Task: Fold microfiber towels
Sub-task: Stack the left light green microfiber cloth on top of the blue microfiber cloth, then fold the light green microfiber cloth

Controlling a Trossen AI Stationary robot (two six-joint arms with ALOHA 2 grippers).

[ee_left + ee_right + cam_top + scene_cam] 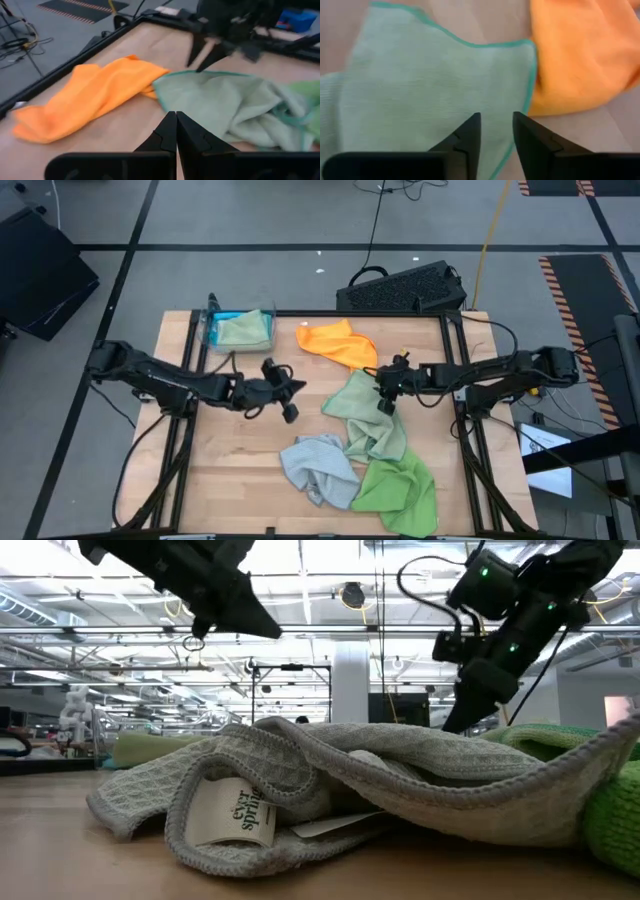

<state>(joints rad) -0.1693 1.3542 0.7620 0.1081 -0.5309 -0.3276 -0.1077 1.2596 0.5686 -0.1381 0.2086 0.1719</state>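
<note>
The teal edge of the crumpled sage towel lies flat next to the orange towel, so my right gripper needs to first pinch that teal edge (527,98) and lift it to my left gripper.
A pale sage green towel (365,415) lies crumpled at the table's middle right. Its far corner (520,50) lies beside the orange towel (340,343). A light grey towel (318,468) and a bright green towel (400,485) lie bunched near the front edge. My right gripper (496,131) is open, slanting down over the sage towel's far part. My left gripper (176,131) is shut and empty. It hangs above bare wood left of the sage towel and points toward it. My right gripper's open fingers (200,57) slant down at the sage green towel's far part (490,95), close to the orange towel. I cannot tell whether their tips touch the cloth.
A clear bin (240,328) at the far left holds a blue and a pale green cloth. A black device (405,288) sits past the far edge. Bare wood (230,460) spreads over the table's near left.
</note>
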